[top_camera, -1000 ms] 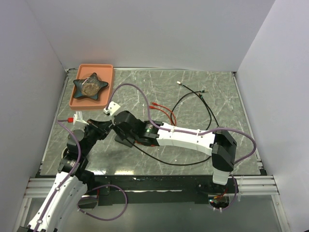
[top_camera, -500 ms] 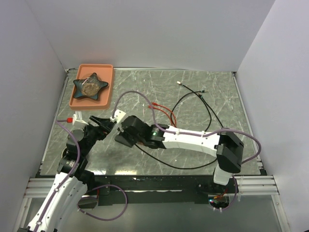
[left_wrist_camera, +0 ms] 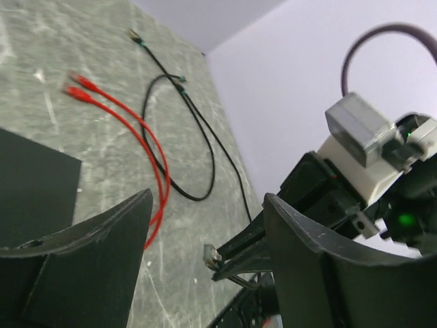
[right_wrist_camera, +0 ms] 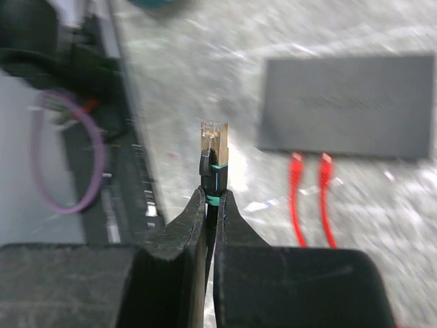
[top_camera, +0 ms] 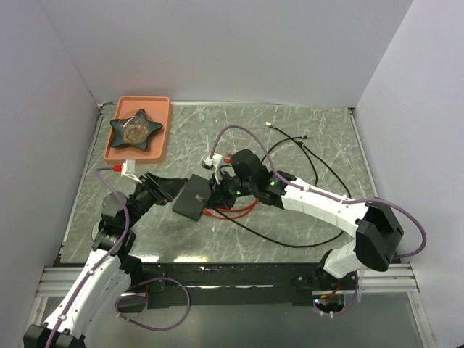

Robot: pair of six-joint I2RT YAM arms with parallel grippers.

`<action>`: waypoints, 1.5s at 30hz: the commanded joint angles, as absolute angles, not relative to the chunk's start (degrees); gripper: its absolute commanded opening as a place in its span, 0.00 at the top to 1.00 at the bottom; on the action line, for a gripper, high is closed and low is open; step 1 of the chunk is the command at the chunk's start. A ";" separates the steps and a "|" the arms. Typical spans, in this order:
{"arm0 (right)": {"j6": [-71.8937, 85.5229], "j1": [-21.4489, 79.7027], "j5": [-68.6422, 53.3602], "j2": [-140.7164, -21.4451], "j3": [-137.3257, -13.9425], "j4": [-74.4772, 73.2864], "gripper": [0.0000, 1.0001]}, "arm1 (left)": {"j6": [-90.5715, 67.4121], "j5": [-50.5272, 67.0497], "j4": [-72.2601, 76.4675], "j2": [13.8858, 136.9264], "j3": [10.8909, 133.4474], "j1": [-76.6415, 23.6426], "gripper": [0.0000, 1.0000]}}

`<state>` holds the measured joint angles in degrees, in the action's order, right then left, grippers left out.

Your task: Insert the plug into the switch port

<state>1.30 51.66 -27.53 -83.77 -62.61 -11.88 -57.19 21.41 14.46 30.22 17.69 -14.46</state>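
Observation:
The plug's latch faces crooked in my right gripper. My left gripper should hold the plug so my right gripper can retake the teal band [right_wrist_camera: 214, 200], latch up.
The switch [top_camera: 192, 198] is a flat matte-black box lying in the middle of the table, and it shows again as the switch [right_wrist_camera: 348, 106] and the switch [left_wrist_camera: 31, 184]. My right gripper [right_wrist_camera: 210, 201] is shut on the black cable just behind the plug [right_wrist_camera: 213, 145], a clear connector with a teal band. The plug is held in the air, apart from the switch. My left gripper [left_wrist_camera: 205, 225] stands open just left of the switch with nothing gripped. Beyond its jaws the plug [left_wrist_camera: 212, 256] shows. From above, the left gripper [top_camera: 170, 190] and right gripper [top_camera: 216, 190] flank the switch.
Two red cables [top_camera: 239, 210] lie beside the switch, each with one end [right_wrist_camera: 295, 164] right at one edge of the switch and the other free on the table. The black cable [top_camera: 304, 159] loops across the right half of the table. An orange tray [top_camera: 163, 141] with a dark star-shaped dish [top_camera: 135, 129] sits at the far left.
The left gripper has opened. The right arm has swung back to the right with the plug, uncovering the switch, which still lies where it was.

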 commanded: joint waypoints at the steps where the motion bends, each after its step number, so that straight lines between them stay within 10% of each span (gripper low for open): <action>1: 3.34 50.98 -37.96 -82.00 -63.89 -6.59 1.00 | -56.78 28.47 25.13 31.99 17.05 -15.20 0.31; 15: 7.64 49.57 -35.42 -84.55 -68.90 -4.92 1.00 | -52.74 24.52 23.73 38.49 20.74 -23.29 0.43; 25: 8.09 49.48 -34.98 -85.43 -69.35 -5.09 1.00 | -53.17 19.08 21.28 34.63 20.30 -23.99 0.99; 28: 8.00 49.40 -32.70 -85.17 -69.78 -5.97 1.00 | -53.96 17.67 20.05 33.40 20.30 -24.08 0.99; 29: 8.09 49.48 -32.09 -84.99 -69.87 -6.32 0.91 | -54.14 17.32 19.69 33.31 20.48 -24.08 0.99; 32: 8.44 49.83 -26.29 -83.59 -69.70 -6.42 0.20 | -55.98 14.34 16.02 33.75 21.44 -24.17 0.99; 34: 8.70 50.62 -20.14 -82.80 -69.61 -6.59 0.04 | -57.48 12.32 13.73 34.10 22.06 -24.17 0.99; 45: 5.19 59.23 -2.47 -86.48 -73.74 -8.79 0.07 | -60.38 8.79 10.90 34.28 22.06 -24.26 0.99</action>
